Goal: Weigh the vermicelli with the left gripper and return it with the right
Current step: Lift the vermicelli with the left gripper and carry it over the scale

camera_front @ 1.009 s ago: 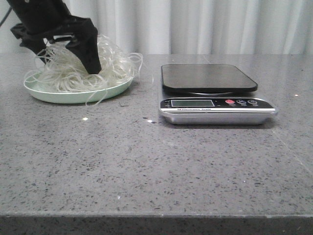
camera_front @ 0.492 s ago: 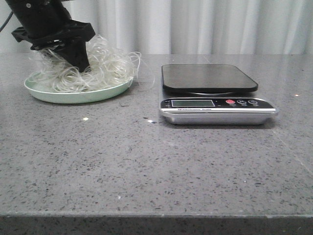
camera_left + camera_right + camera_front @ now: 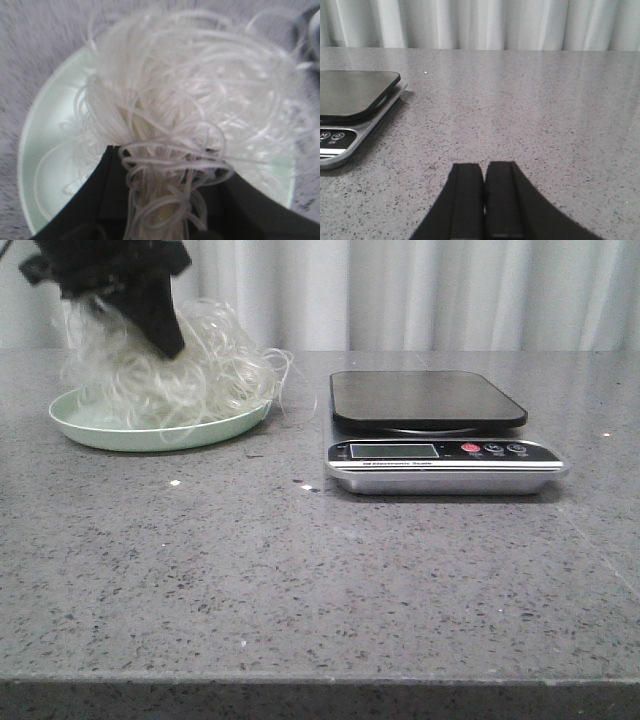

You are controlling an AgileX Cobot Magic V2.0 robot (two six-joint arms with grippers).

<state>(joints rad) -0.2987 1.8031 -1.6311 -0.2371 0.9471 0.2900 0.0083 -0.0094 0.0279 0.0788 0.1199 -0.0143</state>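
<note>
Next, I set the vermicelli on the black platform of the kitchen scale (image 3: 422, 395) with my left gripper.
The vermicelli (image 3: 190, 375) is a fluffy whitish tangle, partly lifted above the pale green plate (image 3: 150, 432) at the far left. My left gripper (image 3: 160, 335) is shut on the vermicelli; in the left wrist view strands (image 3: 200, 110) bunch between the black fingers (image 3: 107, 200) over the plate (image 3: 45, 145). The kitchen scale (image 3: 430, 400), with a black platform and silver base, stands to the right of the plate. My right gripper (image 3: 484, 172) is shut and empty, low over the table, with the scale (image 3: 350, 95) off to its side. It is out of the front view.
A white curtain (image 3: 420, 290) hangs behind the grey speckled table (image 3: 300, 580). A few small white crumbs (image 3: 174, 483) lie on the table in front of the plate.
My left gripper has closed on the vermicelli and risen, pulling the tangle up off the plate. The scale has not moved.
</note>
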